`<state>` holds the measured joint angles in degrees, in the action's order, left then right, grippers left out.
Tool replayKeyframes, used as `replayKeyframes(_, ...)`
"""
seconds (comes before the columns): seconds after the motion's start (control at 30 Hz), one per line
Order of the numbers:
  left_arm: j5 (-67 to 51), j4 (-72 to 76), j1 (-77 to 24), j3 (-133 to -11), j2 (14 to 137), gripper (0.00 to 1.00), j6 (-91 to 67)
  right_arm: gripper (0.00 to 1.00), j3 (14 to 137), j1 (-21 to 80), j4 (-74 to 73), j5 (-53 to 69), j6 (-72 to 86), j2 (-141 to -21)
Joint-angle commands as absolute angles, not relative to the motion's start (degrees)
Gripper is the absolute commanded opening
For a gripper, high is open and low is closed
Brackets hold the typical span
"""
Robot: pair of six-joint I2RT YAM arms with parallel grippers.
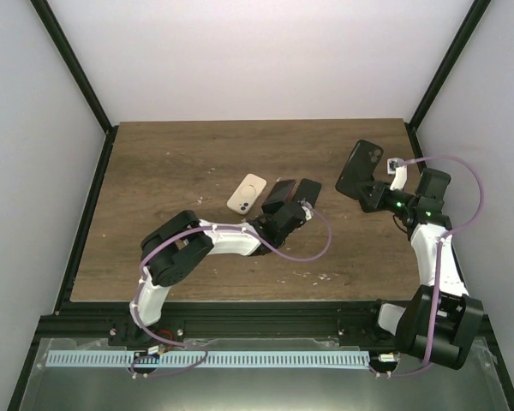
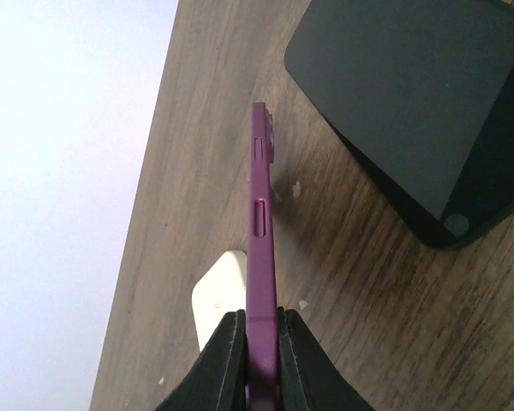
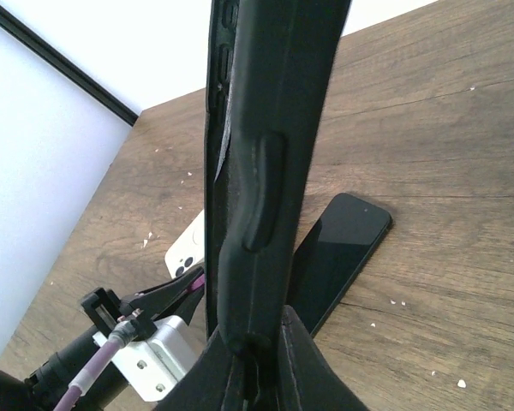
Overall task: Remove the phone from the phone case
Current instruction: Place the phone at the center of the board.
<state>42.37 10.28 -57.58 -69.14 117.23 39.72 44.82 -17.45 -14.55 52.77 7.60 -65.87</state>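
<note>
I need to use my right gripper to let go of the black phone case on the bare wood [image 1: 381, 238] between that gripper and the table's near edge.
My right gripper [image 1: 373, 190] [image 3: 257, 342] is shut on the lower end of a black phone case [image 1: 360, 165] [image 3: 270, 163] and holds it upright above the table's right side. The thin dark far wall of the case [image 3: 211, 171] shows along its left side, with a narrow gap between it and the near wall. My left gripper [image 1: 284, 214] [image 2: 261, 318] is shut on a purple phone [image 2: 260, 214] [image 1: 280, 195], held on edge at the table's middle.
A black phone [image 1: 307, 190] [image 2: 411, 111] [image 3: 338, 253] lies flat just right of the left gripper. A white phone [image 1: 247, 193] [image 2: 216, 295] [image 3: 187, 248] lies camera side up to its left. The wooden table [image 1: 171, 171] has white walls around it.
</note>
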Motion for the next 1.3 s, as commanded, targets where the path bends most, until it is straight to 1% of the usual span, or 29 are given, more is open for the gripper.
replayKeyframes(0.0,43.8,10.1,-56.9,-71.2,119.1,0.00,41.1,0.01,44.8,-18.1,-13.9,54.2,7.7,-65.0)
replayKeyframes(0.1,43.7,9.8,-56.8,-71.7,120.2,0.01,41.4,0.01,44.9,-18.2,-14.0,54.1,7.7,-65.0)
replayKeyframes(0.3,44.0,9.2,-56.3,-72.8,122.4,0.13,41.5,0.01,44.8,-18.1,-14.0,54.0,7.7,-65.4)
replayKeyframes(0.47,44.1,8.8,-56.1,-73.2,123.7,0.18,41.0,0.01,44.9,-18.2,-14.0,54.0,7.7,-66.0)
replayKeyframes(0.63,43.3,8.2,-56.2,-73.3,123.9,0.27,39.3,0.01,44.8,-18.2,-14.0,53.7,7.8,-65.8)
replayKeyframes(0.83,41.6,3.9,-56.1,-73.9,122.5,0.48,34.3,0.01,44.7,-18.2,-13.8,52.9,7.6,-66.1)
replayKeyframes(1.0,36.8,-4.5,-56.1,-74.6,119.5,0.59,27.1,0.01,44.6,-18.3,-13.7,51.9,7.2,-66.2)
replayKeyframes(1.17,33.5,-10.1,-56.1,-74.2,116.0,0.63,21.1,0.01,45.9,-18.3,-15.5,49.7,4.2,-67.2)
replayKeyframes(1.27,31.7,-13.0,-56.1,-72.5,111.8,0.65,17.0,0.01,49.8,-18.3,-19.8,47.1,-1.9,-68.8)
